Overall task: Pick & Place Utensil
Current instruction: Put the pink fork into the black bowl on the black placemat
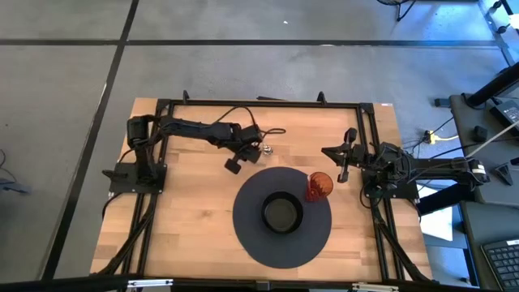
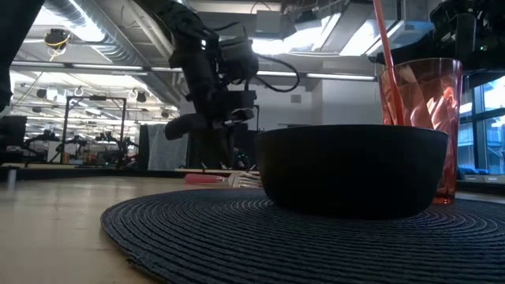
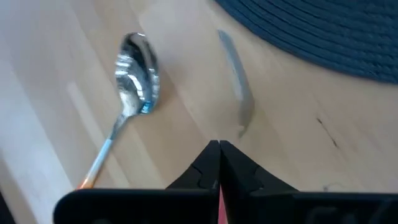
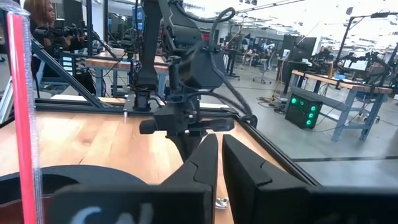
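Note:
The fork lies on the table beneath the shut, empty fingers of my left gripper, and next I open them, close them around its red handle (image 2: 203, 179) and pick it up.
My left gripper (image 1: 243, 156) (image 3: 219, 147) points down at the wood just beyond the far-left rim of a round dark placemat (image 1: 251, 235) and is shut on a thin utensil. This is a fork turned on its edge, and its grey head (image 3: 236, 84) shows past the fingertips. A shiny spoon (image 3: 138, 73) (image 1: 263, 148) lies flat on the table beside it. A black bowl (image 1: 282, 212) (image 2: 351, 170) sits on the mat. A red cup (image 1: 319, 186) (image 2: 422, 118) stands upright at the mat's right rim, with a red straw (image 2: 383, 55) leaning in it. My right gripper (image 1: 326, 151) (image 4: 219, 163) waits slightly open, above the table right of the cup. My left gripper pinches the fork between its two fingers, coming from above. A red sliver of the handle (image 3: 219, 208) shows between the fingers, and the grey head runs out past the fingertips (image 3: 208, 155). Whether the fork is lifted or rests on the table, I cannot tell.
A black frame (image 1: 259, 103) runs around the table's far, left and right sides, with cables near the left arm (image 1: 272, 131). Bare wood (image 1: 186, 219) lies left of the mat. A person (image 4: 43, 25) sits at a bench in the room behind.

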`<state>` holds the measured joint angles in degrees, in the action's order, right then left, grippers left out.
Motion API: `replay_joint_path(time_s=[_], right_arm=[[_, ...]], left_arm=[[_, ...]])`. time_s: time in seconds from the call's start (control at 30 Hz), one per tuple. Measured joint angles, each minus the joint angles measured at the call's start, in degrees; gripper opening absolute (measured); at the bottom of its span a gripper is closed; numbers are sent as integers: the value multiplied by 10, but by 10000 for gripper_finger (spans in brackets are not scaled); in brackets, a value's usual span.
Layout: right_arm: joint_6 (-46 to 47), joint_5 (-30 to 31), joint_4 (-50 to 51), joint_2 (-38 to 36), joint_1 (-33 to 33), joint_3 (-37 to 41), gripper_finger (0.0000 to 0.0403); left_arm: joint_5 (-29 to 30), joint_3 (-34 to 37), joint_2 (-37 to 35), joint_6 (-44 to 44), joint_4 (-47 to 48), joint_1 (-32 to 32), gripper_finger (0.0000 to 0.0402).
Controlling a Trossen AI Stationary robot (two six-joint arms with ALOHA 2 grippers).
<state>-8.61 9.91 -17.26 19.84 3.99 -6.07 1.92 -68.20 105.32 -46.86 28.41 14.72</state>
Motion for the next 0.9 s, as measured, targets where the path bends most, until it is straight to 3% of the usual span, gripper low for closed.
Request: replay_joint_path(time_s=[0.3,0.7,0.9], right_arm=[[6,0,0,0,0,0,26],[6,0,0,0,0,0,26],[6,0,0,0,0,0,26]], left_arm=[[3,-1,-1,54,24,19,26],[-46,-1,1,73,43,31,120],[-50,-2,12,69,36,33,147]])
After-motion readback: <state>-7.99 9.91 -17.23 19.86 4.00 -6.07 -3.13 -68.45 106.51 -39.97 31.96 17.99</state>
